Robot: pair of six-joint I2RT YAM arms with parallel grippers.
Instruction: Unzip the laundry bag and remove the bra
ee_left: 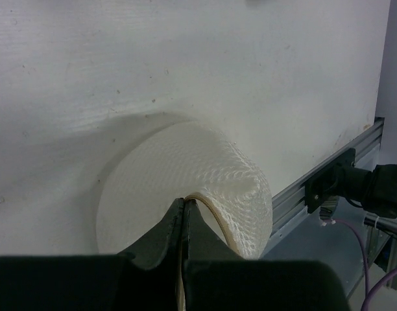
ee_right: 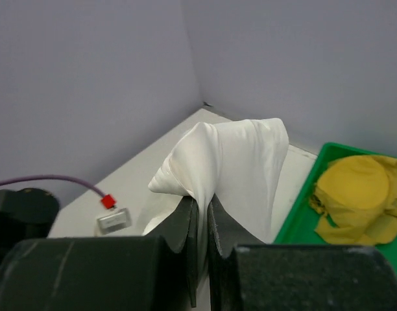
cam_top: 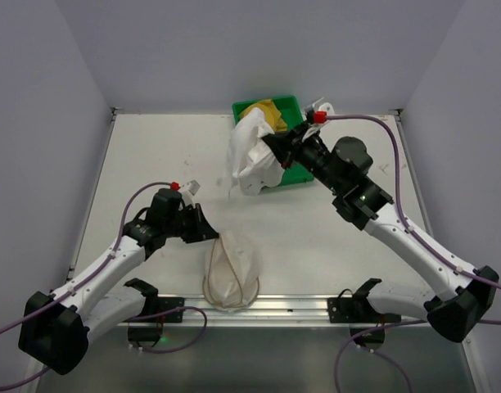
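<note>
My right gripper needs to release the white satin bra inside the green tray (cam_top: 270,153), in front of the yellow garment.
The white mesh laundry bag (cam_top: 232,274) lies on the table near the front edge, between the arm bases. My left gripper (cam_top: 208,228) is shut on its wire rim; in the left wrist view the rim (ee_left: 215,217) runs out from between the closed fingertips over the bag (ee_left: 185,181). My right gripper (cam_top: 273,146) is shut on a white satin bra (cam_top: 252,151) and holds it up over the left edge of the green tray (cam_top: 293,175). In the right wrist view the bra (ee_right: 237,162) drapes from my shut right gripper (ee_right: 203,202).
The green tray (ee_right: 296,220) at the back of the table holds a yellow garment (cam_top: 265,112), also in the right wrist view (ee_right: 357,194). Grey walls close in the back and both sides. An aluminium rail (ee_left: 315,188) runs along the table's front edge.
</note>
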